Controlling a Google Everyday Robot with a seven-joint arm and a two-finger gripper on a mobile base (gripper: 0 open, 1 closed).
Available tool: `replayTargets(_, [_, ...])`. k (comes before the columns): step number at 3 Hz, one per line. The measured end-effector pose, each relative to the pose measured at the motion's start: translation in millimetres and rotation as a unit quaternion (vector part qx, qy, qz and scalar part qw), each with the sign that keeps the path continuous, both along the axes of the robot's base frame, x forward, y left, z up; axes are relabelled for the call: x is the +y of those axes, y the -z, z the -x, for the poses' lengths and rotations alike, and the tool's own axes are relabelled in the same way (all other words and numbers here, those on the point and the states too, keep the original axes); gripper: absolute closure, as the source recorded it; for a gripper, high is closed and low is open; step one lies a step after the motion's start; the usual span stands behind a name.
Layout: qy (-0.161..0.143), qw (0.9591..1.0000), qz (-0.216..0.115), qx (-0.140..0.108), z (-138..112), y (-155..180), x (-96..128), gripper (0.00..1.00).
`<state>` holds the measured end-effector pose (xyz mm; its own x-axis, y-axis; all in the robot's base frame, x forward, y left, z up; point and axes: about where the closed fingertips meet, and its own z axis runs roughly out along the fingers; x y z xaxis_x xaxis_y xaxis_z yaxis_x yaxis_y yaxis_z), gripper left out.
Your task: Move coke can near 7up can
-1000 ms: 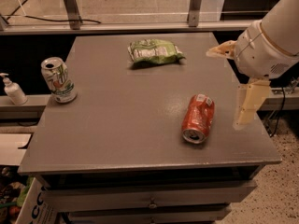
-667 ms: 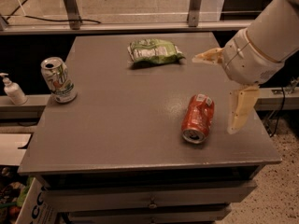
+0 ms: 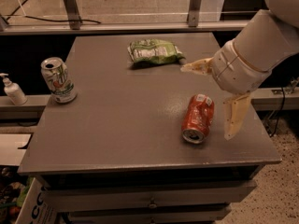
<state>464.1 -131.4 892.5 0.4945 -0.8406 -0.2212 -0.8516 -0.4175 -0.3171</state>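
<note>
The coke can has a back half [image 3: 201,107], the part farther from its silver top. My gripper will close around it there.
The coke can [image 3: 198,118] lies on its side on the right part of the grey table [image 3: 121,120], dented, silver top facing the front edge. The 7up can [image 3: 58,80] stands upright near the table's left edge. My gripper [image 3: 212,99] hangs just above and right of the coke can. It is open: one pale finger [image 3: 196,66] points left behind the can, the other [image 3: 235,116] hangs down on the can's right side. Neither finger touches the can.
A green snack bag [image 3: 154,52] lies at the back middle of the table. A small white pump bottle [image 3: 12,90] stands on a ledge left of the table. A metal railing runs behind. Drawers sit below the table's front edge.
My arm and open gripper have moved left, closer to the coke can. The cans and the bag have not moved.
</note>
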Motion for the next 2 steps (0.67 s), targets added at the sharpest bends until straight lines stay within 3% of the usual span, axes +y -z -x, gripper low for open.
replayTargets(1, [-0.012, 0.9999, 0.001, -0.004, -1, -2, 3, 0.00])
replayTargets(2, [-0.069, 0.9972, 0.025, -0.017, -6, -2, 19, 0.00])
